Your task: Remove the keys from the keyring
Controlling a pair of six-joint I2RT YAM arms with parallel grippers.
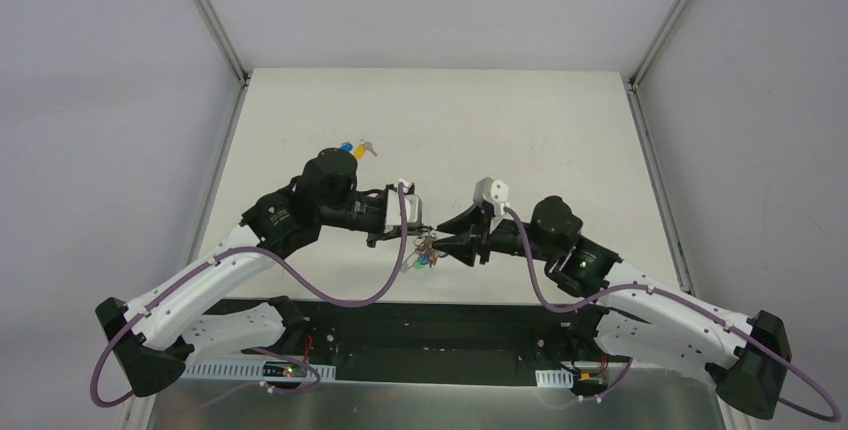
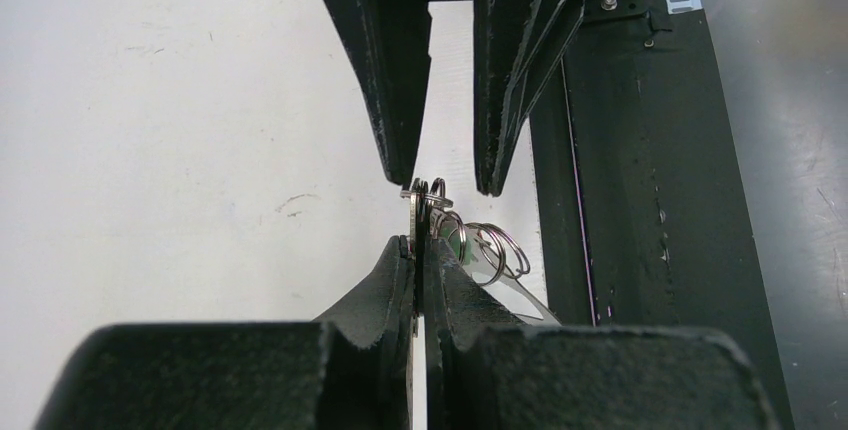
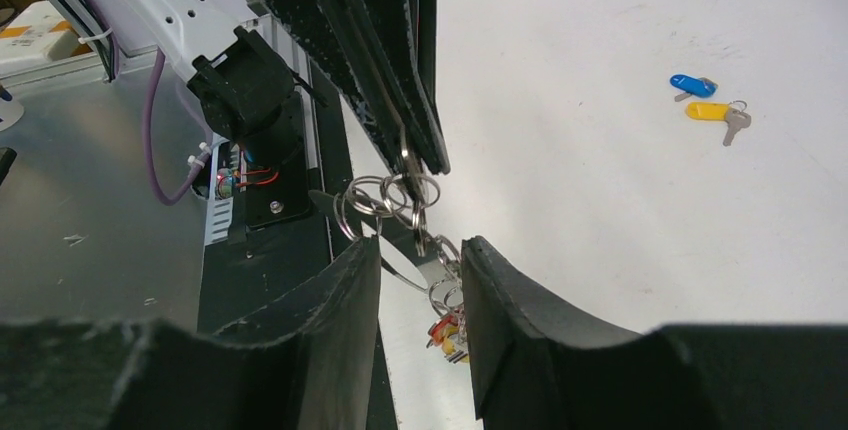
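Note:
My right gripper should line up first and then pinch the ring [image 3: 397,196] beside the held ring, because the linked rings hang past the ends of its fingers.
The keyring [image 1: 428,250] hangs in the air over the table's near edge, between my two grippers. My left gripper [image 2: 420,245] is shut on one of its thin silver rings [image 3: 405,172]. Several linked rings [image 2: 492,246] and a green key head [image 2: 461,246] hang beside the pinch. My right gripper [image 3: 422,247] is open, with the rings and dangling red and yellow keys [image 3: 447,335] near its fingertips; I cannot tell whether they touch. It shows from above in the left wrist view [image 2: 447,180]. A blue key [image 3: 690,83] and a yellow key [image 3: 712,110] lie loose on the table.
The two loose keys [image 1: 352,148] lie on the white table [image 1: 540,140] behind the left arm. The black base rail [image 2: 640,200] runs along the near edge just under the keyring. Grey walls close in the left and right sides.

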